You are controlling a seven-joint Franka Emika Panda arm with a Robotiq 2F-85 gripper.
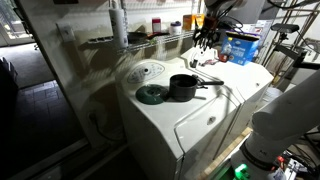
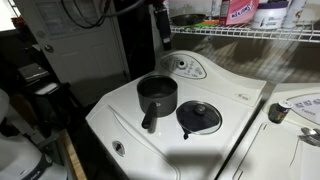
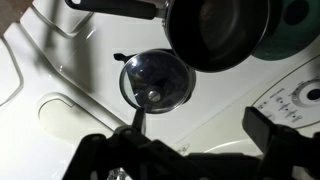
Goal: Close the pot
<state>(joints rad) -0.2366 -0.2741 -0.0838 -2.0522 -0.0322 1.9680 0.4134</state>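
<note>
Next, my gripper goes to the lid's knob (image 1: 195,72) (image 3: 153,96) and closes there, because the pot is still open.
The pot (image 1: 183,87) is a small dark saucepan standing open on the white washer top (image 1: 190,125), with its long handle pointing sideways. It also shows in an exterior view (image 2: 157,95) and at the top of the wrist view (image 3: 215,30). The round dark lid (image 1: 152,95) lies flat on the washer beside the pot, knob up, apart from it; it also shows in an exterior view (image 2: 199,117) and in the wrist view (image 3: 152,82). My gripper (image 3: 200,125) is open and empty, hanging in the air above the washer (image 1: 205,38), clear of both lid and pot.
A white round dial panel (image 2: 185,67) sits on the washer's back console behind the pot. A wire shelf (image 2: 250,33) with bottles runs above the back. A second white machine (image 2: 295,120) stands beside the washer with small objects on top.
</note>
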